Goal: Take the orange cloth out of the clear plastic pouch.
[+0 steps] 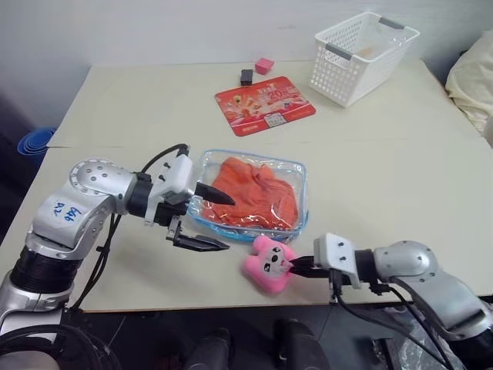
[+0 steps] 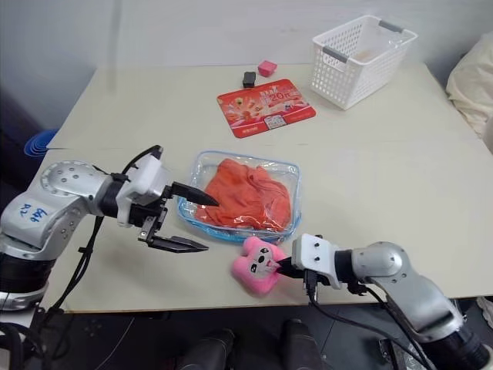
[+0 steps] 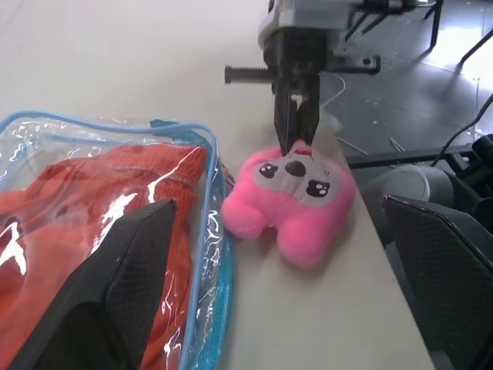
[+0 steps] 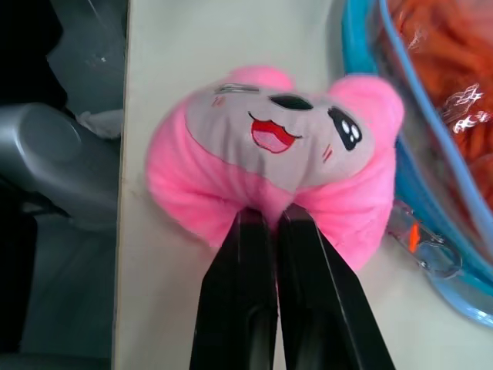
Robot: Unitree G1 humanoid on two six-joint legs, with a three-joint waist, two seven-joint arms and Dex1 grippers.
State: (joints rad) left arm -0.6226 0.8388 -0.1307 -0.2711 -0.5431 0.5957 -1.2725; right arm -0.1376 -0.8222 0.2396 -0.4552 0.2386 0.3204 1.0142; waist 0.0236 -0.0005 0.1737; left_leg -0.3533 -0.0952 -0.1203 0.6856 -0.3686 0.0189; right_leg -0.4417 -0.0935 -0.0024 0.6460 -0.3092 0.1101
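The pink plush toy will next have my left gripper close on it at the edge of the face (image 1: 263, 270) (image 3: 311, 203), beside the eye nearer the table's front edge.
The clear plastic pouch (image 1: 209, 163) with light blue trim lies flat near the table's front edge. The orange cloth (image 1: 254, 193) sits folded inside it. My left gripper (image 1: 229, 224) stands open at the pouch's left end. Its upper finger reaches over the pouch and cloth, and its lower finger hangs above the table just in front of the pouch. My right gripper (image 1: 293, 267) is shut, pointing left. Its tips press into a pink plush toy (image 1: 268, 264) that lies against the pouch's front edge, with a face on it (image 4: 277, 131).
A flat red printed packet (image 1: 264, 104) lies behind the pouch. A small black block (image 1: 246, 76) and a pink block (image 1: 264, 65) sit further back. A white lattice basket (image 1: 347, 73) stands at the back right. The plush lies close to the table's front edge.
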